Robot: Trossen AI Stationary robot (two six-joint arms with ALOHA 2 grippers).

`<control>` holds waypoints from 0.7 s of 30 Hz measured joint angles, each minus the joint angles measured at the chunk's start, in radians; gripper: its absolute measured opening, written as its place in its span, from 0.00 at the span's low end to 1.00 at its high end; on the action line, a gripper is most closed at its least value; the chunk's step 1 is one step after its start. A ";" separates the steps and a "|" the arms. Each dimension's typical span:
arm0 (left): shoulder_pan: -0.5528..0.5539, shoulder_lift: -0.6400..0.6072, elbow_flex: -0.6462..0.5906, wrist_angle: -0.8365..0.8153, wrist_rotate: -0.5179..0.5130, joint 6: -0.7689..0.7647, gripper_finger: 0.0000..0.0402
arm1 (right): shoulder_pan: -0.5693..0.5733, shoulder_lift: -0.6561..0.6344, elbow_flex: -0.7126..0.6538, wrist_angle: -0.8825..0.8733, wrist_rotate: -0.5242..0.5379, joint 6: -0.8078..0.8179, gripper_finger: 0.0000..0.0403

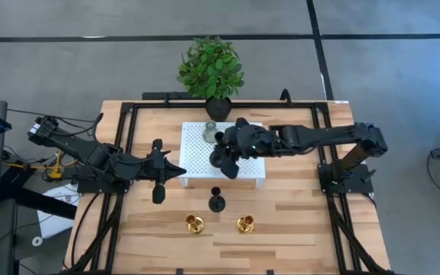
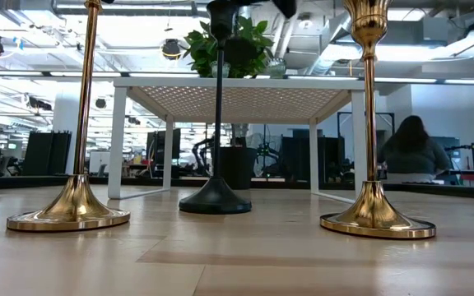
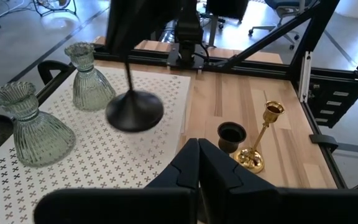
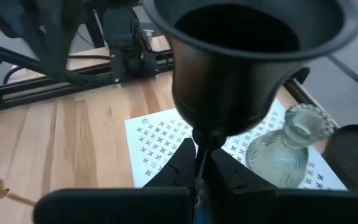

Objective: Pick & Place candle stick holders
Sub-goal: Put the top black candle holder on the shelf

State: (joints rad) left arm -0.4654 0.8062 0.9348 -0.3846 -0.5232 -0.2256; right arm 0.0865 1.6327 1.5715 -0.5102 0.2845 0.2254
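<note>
My right gripper is to set the black candle stick holder, now hanging low over the platform, down on the white platform (image 1: 208,154), just in front of the grey-green holder, and I will do so.
Over the white perforated platform (image 1: 197,164), my right gripper (image 1: 226,153) is shut on a black candle stick holder (image 4: 247,56); its round base (image 3: 134,112) hangs low over the platform. Two grey-green bulbous holders (image 3: 33,127) (image 3: 89,78) stand on the platform. On the wooden table in front of it stand a second black holder (image 1: 217,202) and two gold holders (image 1: 195,224) (image 1: 244,224). My left gripper (image 1: 180,173) hovers shut and empty left of the platform. My right gripper pinches the black holder's thin stem (image 4: 201,144) just below the cup, between its two fingers. The fingers come from the table's right side, slanting down, and lie across the stem. The holder stands about upright, cup above the fingers. I cannot tell whether its base touches the platform.
A green plant in a black pot (image 1: 211,69) stands at the table's far edge behind the platform. Black frame rails (image 1: 124,153) (image 1: 327,145) run along both sides of the table. A person (image 2: 406,148) sits in the room beyond.
</note>
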 joint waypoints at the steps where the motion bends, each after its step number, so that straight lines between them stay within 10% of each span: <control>1: 0.000 0.000 0.000 0.000 0.000 0.000 0.01 | -0.008 0.009 0.000 0.013 -0.010 -0.003 0.00; 21: 0.000 0.000 0.000 0.000 0.000 0.000 0.01 | -0.090 0.091 0.000 0.094 -0.079 -0.052 0.00</control>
State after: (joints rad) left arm -0.4656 0.8062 0.9348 -0.3844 -0.5232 -0.2253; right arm -0.0035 1.7241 1.5711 -0.4157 0.2057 0.1738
